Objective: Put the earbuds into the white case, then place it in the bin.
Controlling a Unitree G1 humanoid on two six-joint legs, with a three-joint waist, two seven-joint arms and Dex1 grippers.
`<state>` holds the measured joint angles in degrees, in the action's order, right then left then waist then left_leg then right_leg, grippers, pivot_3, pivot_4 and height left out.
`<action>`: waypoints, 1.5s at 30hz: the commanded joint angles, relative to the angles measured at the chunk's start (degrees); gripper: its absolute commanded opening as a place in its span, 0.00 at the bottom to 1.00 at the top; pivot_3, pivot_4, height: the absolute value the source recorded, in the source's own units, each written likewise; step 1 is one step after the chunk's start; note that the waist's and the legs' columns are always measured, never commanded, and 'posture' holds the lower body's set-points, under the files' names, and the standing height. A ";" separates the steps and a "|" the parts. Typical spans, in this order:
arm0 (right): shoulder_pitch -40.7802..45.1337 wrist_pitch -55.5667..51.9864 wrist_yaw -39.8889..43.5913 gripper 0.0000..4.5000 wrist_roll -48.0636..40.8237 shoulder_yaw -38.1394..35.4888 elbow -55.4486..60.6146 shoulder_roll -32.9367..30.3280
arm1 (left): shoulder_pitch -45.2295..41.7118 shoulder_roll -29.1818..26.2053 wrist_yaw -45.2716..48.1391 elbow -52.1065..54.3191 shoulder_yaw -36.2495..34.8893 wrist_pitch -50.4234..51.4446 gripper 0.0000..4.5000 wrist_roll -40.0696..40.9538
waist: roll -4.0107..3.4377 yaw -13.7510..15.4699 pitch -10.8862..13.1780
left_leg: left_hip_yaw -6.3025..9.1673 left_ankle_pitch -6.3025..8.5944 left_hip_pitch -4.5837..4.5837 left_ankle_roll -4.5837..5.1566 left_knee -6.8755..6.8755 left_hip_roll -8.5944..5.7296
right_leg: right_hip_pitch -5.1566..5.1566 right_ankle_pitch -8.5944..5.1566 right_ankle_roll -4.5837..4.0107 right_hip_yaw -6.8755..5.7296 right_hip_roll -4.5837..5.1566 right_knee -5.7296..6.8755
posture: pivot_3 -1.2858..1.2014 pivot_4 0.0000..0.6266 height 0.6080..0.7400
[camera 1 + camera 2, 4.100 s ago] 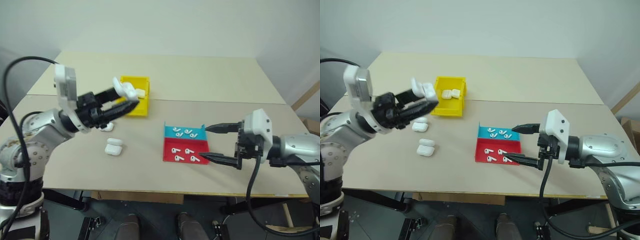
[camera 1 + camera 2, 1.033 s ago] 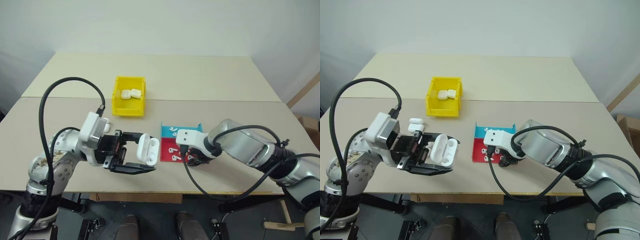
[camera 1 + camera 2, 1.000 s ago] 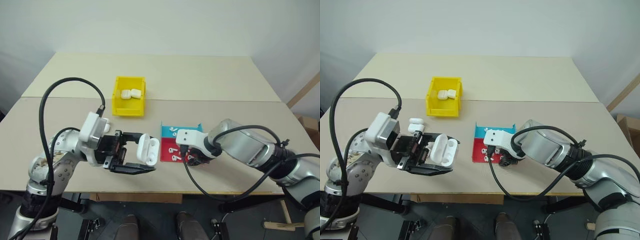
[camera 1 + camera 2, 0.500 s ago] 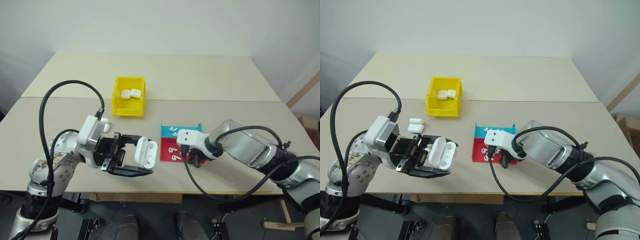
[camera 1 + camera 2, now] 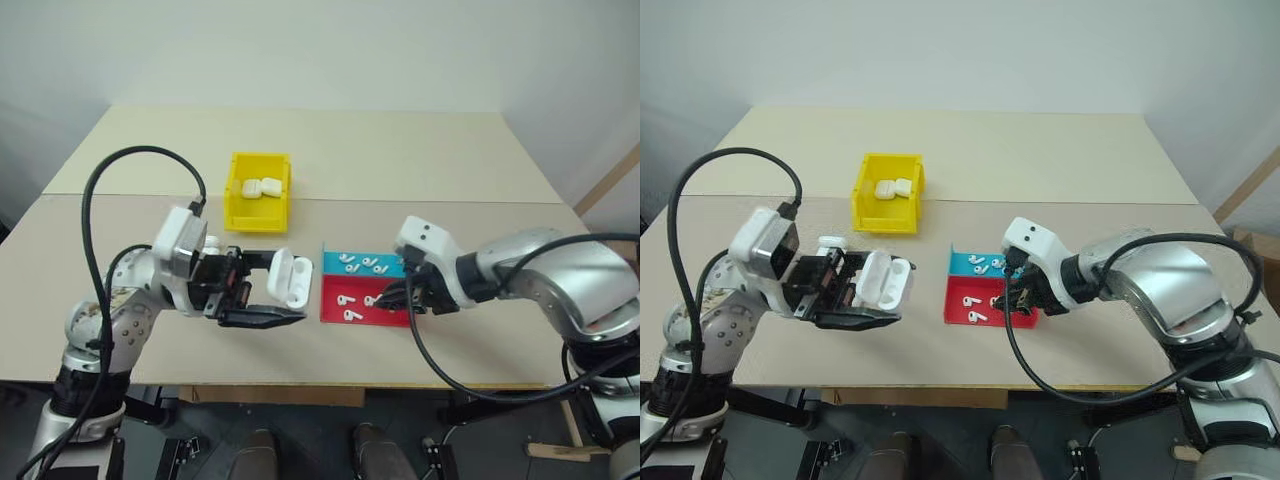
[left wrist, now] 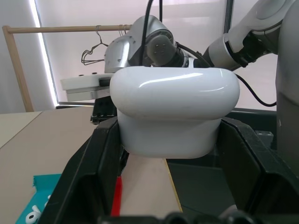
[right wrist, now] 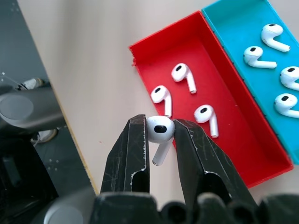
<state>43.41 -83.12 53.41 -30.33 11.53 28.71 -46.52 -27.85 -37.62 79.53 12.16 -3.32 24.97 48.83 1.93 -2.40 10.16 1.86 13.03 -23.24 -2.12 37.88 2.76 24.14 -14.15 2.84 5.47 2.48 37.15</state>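
Note:
The earbud, now held over the red tray, will be let go by my right gripper in the white case's far slot, up over the blue tray's corner point(image 5: 336, 235).
My left gripper point(image 5: 284, 288) is shut on the white case point(image 6: 175, 116), holding it above the table with its lid flipped open. My right gripper point(image 5: 385, 298) hovers over the near right part of the red tray point(image 5: 332, 290), shut on one of the earbuds point(image 7: 160, 130), whose stem hangs between the fingers. Three more earbuds point(image 7: 184, 77) lie in the red tray and several point(image 7: 273, 37) in the blue tray point(image 7: 233, 28). The yellow bin point(image 5: 256, 221) stands further back on the left, with two closed cases point(image 5: 262, 187) inside.
Another closed white case point(image 5: 832, 243) lies on the table just behind my left gripper. The two shallow trays sit side by side in the middle of the table, the blue one behind the red one. A black cable loops over my left arm.
My right gripper has closed on an earbud and lifted it out of the red tray. My left gripper has moved the open case slightly back, away from me.

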 commanded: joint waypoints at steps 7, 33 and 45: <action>-0.52 2.78 -4.48 0.13 -5.13 -12.98 0.73 2.60 | -7.42 0.63 0.16 -5.89 1.59 2.48 0.62 -2.46 | 0.00 -0.05 0.00 | 0.00 0.01 -0.04 0.01 -0.02 -0.01 | 0.01 0.00 0.00 0.01 0.01 -0.02 | 0.52 0.24 1.00; -1.23 20.78 -19.38 0.13 -21.83 -27.60 8.45 17.30 | -8.95 6.93 -5.80 -1.08 4.87 3.38 0.62 -6.02 | -0.01 -0.08 0.01 | 0.01 0.00 -0.04 0.01 -0.03 -0.01 | 0.00 0.01 0.00 0.02 0.00 0.00 | 0.52 0.24 1.00; -3.51 24.90 -21.28 0.13 -25.66 -22.86 10.84 15.82 | -10.03 7.59 -5.98 -1.05 5.26 4.19 0.62 -5.34 | -0.01 -0.11 0.01 | 0.01 0.00 -0.01 0.01 -0.03 -0.01 | -0.01 0.00 0.00 0.02 0.00 0.01 | 0.52 0.24 1.00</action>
<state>39.64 -60.51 32.39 -55.30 -11.43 37.92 -30.13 -36.21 -30.26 73.47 9.22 2.12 28.94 42.71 1.92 -2.51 10.16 1.87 13.03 -23.25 -2.11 37.86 2.75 24.14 -14.15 2.84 5.50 2.48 37.16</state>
